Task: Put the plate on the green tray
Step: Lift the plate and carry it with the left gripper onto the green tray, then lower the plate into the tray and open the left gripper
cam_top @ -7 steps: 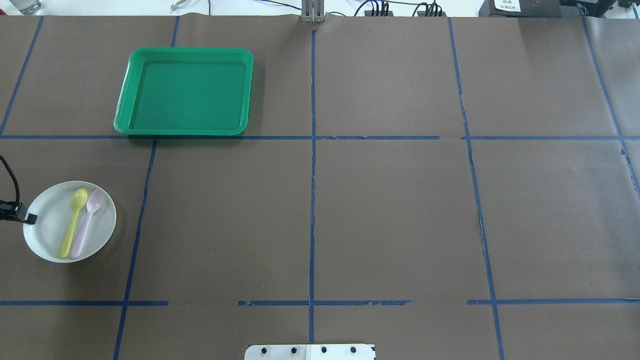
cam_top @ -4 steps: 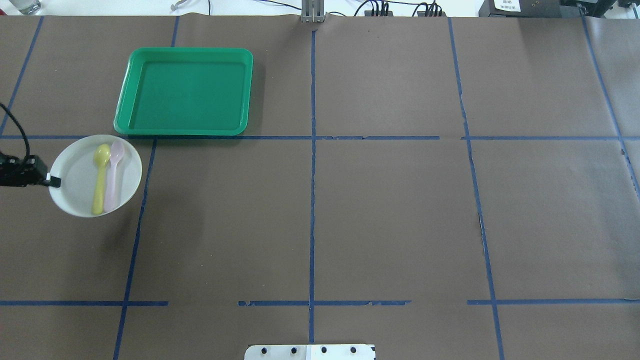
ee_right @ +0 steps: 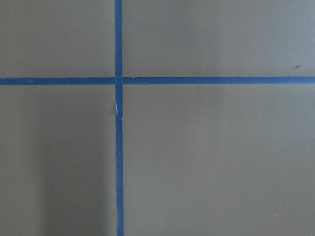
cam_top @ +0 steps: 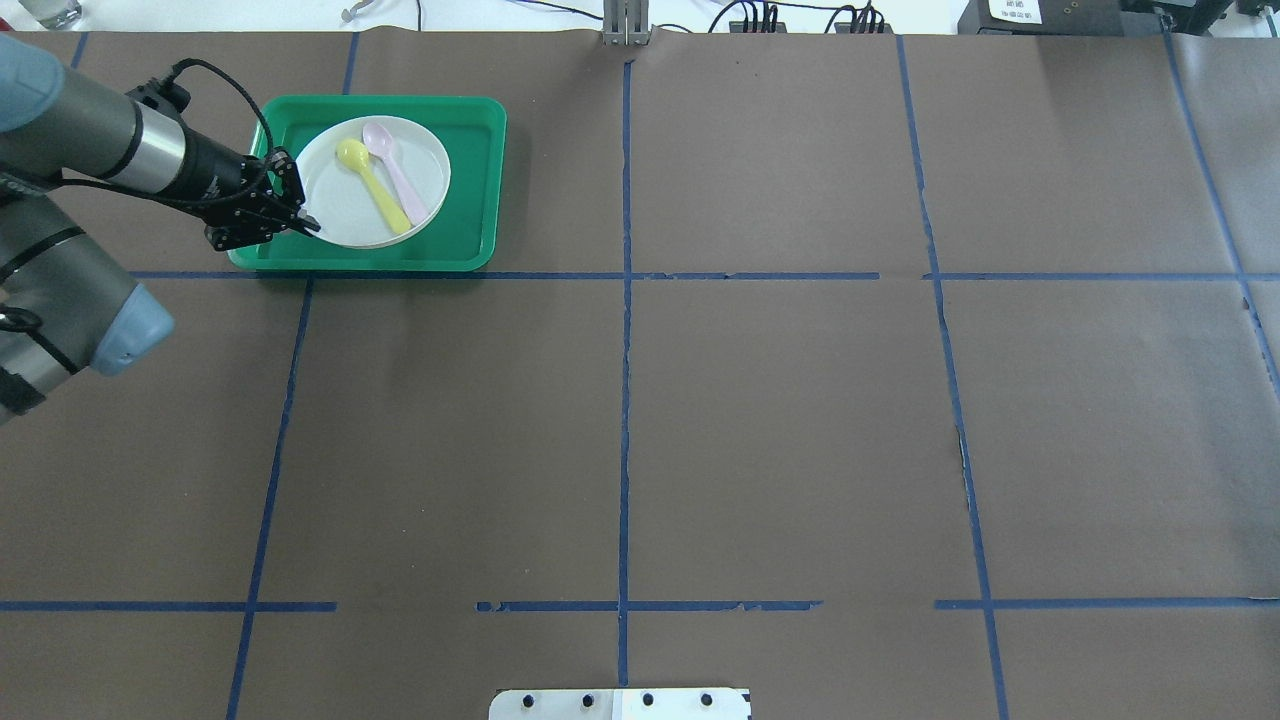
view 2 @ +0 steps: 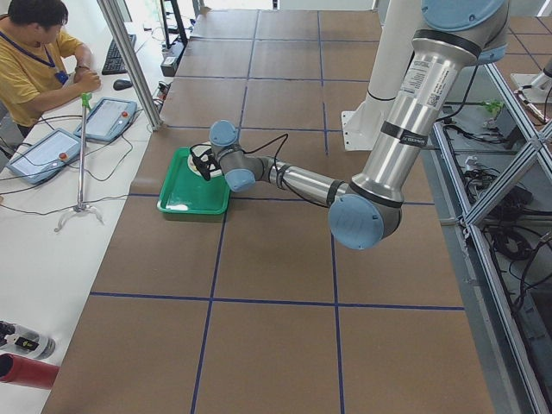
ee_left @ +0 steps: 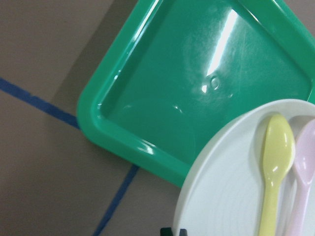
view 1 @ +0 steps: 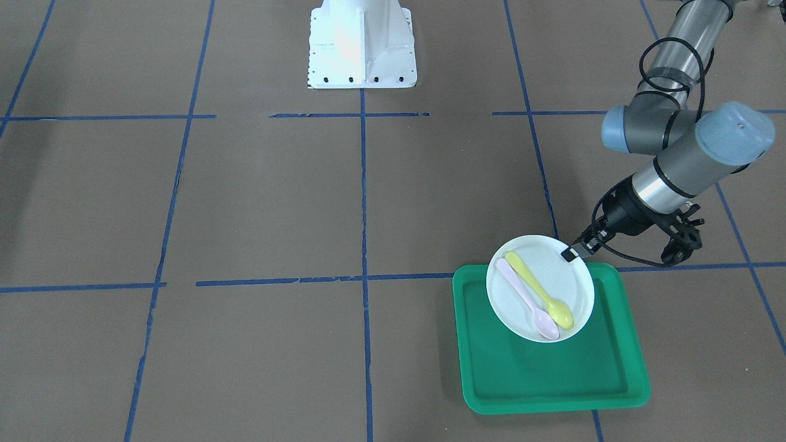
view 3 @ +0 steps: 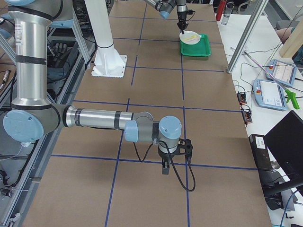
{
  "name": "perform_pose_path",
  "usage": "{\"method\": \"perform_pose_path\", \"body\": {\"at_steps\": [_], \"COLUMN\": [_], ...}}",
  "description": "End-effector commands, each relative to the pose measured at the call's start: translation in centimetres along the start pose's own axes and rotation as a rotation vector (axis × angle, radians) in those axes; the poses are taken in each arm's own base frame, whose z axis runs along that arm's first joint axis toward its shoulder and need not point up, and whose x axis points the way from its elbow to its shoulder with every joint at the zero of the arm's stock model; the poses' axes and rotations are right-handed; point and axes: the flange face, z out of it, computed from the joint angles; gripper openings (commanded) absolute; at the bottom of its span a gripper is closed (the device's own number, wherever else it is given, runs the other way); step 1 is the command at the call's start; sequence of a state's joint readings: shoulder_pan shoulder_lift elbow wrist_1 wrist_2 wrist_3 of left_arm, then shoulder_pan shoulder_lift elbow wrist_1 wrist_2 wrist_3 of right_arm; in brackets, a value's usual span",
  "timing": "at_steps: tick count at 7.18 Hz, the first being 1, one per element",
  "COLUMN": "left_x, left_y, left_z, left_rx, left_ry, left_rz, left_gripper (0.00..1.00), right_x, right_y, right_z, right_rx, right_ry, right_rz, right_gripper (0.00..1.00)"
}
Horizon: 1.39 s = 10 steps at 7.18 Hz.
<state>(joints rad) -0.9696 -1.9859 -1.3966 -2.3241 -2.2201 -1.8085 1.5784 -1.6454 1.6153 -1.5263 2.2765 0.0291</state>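
Observation:
The robot's left gripper should set the white plate, now held over the green tray, down in the middle of the green tray's bottom point(view 1: 546, 336) point(ee_left: 214, 87).
The white plate point(cam_top: 335, 205) is held over the green tray point(cam_top: 470, 200), above its near part, with a shadow under it on the tray floor point(view 1: 552, 380). My left gripper point(cam_top: 305, 222) is shut on the plate's rim at the edge nearest the arm; it also shows in the front view point(view 1: 571, 253). In the left wrist view the plate point(ee_left: 221, 196) hangs above the tray point(ee_left: 162, 88). My right gripper point(view 3: 165, 170) shows only in the exterior right view, pointing down well above the table, and I cannot tell whether it is open or shut.
A yellow spoon point(cam_top: 372, 185) and a pale pink spoon point(cam_top: 392, 170) lie side by side on the plate. The robot's white base point(view 1: 361, 43) stands at the table's near edge. An operator point(view 2: 34, 60) sits beyond the far edge.
My left gripper has carried the plate with both spoons from the table's left side, away from the robot and to the right, to over the green tray.

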Motion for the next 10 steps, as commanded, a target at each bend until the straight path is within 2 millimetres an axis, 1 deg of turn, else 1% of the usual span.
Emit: {"method": "perform_pose_path", "body": {"at_steps": [1,2,3,4,5,6,7,8,9,10], "left_x": [2.0,1.6,1.3,1.0,0.9,0.9,0.6,0.2,0.1,0.1], "left_y": [1.4,1.4,0.6,-1.0,-1.7,-2.0,-2.4,-2.6,-2.6,-2.4], "left_z": [6.1,6.9,6.8,6.5,6.3,6.0,6.3,6.7,6.9,6.7], "left_rx": [0.111,0.126,0.134,0.151,0.158,0.161,0.165,0.165,0.164,0.161], "left_ry": [-0.049,-0.062,-0.074,-0.081,-0.081,-0.079,-0.085,-0.089,-0.093,-0.086], "left_rz": [-0.107,-0.017,0.034,0.007,-0.006,-0.007,-0.007,-0.008,0.0,0.011], "left_gripper": [0.0,0.0,0.0,0.0,0.0,0.0,0.0,0.07,0.78,0.84], "right_x": [0.0,0.0,0.0,0.0,0.0,0.0,0.0,0.0,0.0,0.0], "right_y": [0.0,0.0,0.0,0.0,0.0,0.0,0.0,0.0,0.0,0.0], "right_z": [0.0,0.0,0.0,0.0,0.0,0.0,0.0,0.0,0.0,0.0], "right_rx": [0.0,0.0,0.0,0.0,0.0,0.0,0.0,0.0,0.0,0.0], "right_ry": [-0.001,0.0,-0.001,-0.001,0.0,-0.001,-0.001,-0.001,-0.001,0.0], "right_rz": [0.0,0.0,0.0,0.0,0.0,0.0,0.0,0.0,0.0,0.0], "right_gripper": [1.0,1.0,1.0,1.0,1.0,1.0,1.0,1.0,1.0,1.0]}}
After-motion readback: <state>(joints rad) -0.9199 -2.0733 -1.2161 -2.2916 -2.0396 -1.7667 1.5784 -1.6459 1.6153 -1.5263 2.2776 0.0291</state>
